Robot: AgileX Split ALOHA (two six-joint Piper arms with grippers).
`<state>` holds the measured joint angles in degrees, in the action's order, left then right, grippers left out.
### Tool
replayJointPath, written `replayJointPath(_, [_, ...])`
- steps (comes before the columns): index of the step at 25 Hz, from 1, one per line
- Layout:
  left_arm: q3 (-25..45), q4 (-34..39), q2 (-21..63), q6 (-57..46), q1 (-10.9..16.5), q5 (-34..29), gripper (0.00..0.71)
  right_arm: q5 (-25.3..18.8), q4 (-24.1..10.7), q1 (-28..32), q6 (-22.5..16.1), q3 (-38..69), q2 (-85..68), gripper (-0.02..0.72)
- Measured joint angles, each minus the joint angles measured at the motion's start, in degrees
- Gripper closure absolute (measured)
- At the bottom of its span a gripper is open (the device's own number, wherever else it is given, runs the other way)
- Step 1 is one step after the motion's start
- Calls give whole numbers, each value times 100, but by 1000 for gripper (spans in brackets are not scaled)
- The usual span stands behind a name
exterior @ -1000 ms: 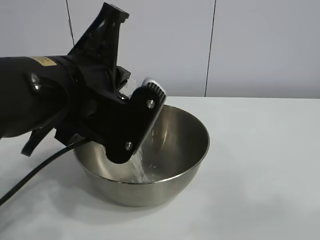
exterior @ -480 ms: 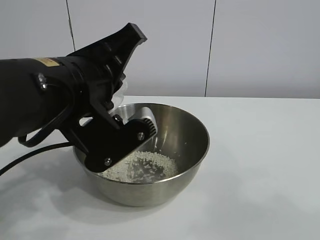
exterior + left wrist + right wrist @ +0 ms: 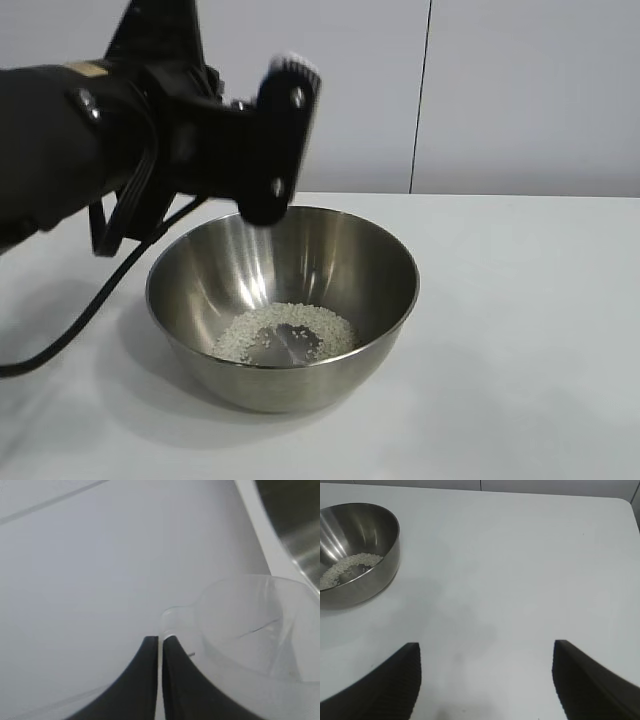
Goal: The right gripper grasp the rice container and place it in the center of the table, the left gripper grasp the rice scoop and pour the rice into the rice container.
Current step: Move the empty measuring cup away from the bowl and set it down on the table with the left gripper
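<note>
The robot's left gripper needs to release the rice scoop on the white table (image 3: 65, 360) beside the rice container, toward the black cable.
The steel bowl (image 3: 300, 380) stands on the white table (image 3: 520, 330) with a low heap of white rice (image 3: 285, 330) in its bottom. My left gripper (image 3: 290, 80) hovers above the bowl's back-left rim. In the left wrist view it (image 3: 160, 639) is shut on the tab handle of the clear plastic rice scoop (image 3: 255, 625); no grains show in the cup. In the exterior view the gripper hides the scoop. My right gripper (image 3: 486, 650) stands open over bare table, well away from the bowl (image 3: 387, 555) and its rice (image 3: 350, 565), with nothing between its fingers.
A black cable (image 3: 70, 330) hangs in a loop from the left arm, left of the bowl. A pale panelled wall (image 3: 500, 90) runs behind the table. The table's corner (image 3: 625, 505) shows in the right wrist view.
A second ago rice was streaming from the tipped scoop into the bowl. The left gripper has since lifted out of the bowl and swung upward; the rice now lies settled. The right gripper has not moved.
</note>
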<state>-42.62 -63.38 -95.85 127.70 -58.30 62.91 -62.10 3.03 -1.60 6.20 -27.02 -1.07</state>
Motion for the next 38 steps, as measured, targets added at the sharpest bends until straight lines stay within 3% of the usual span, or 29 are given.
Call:
replayJointPath(9, [-105,-1199,855,-3892,51,79,701,5,0,0,0,0,0,201])
replayJointPath(12, [-37,-1221,1132,-5260,350,-206,701,5,0,0,0,0,0,201])
replayJointPath(14, [182,-1060,1211,-6228,693,-525,701,5,0,0,0,0,0,201])
replayJointPath(18, [1009,204,1217,-8075,1361,-1027,701,5,0,0,0,0,0,201])
replayJointPath(24, [2217,3166,1217,-10816,2541,-974,701,10,0,0,0,0,0,201])
replayJointPath(29, [2683,4795,1155,-12010,3728,-908,701,10,0,0,0,0,0,201])
replayJointPath(31, [2753,5384,964,-12282,4087,-798,701,10,0,0,0,0,0,201])
replayJointPath(34, [2777,5974,461,-12567,4435,-364,701,10,0,0,0,0,0,201])
replayJointPath(38, [2777,6171,-347,-12691,4578,172,701,10,0,0,0,0,0,201])
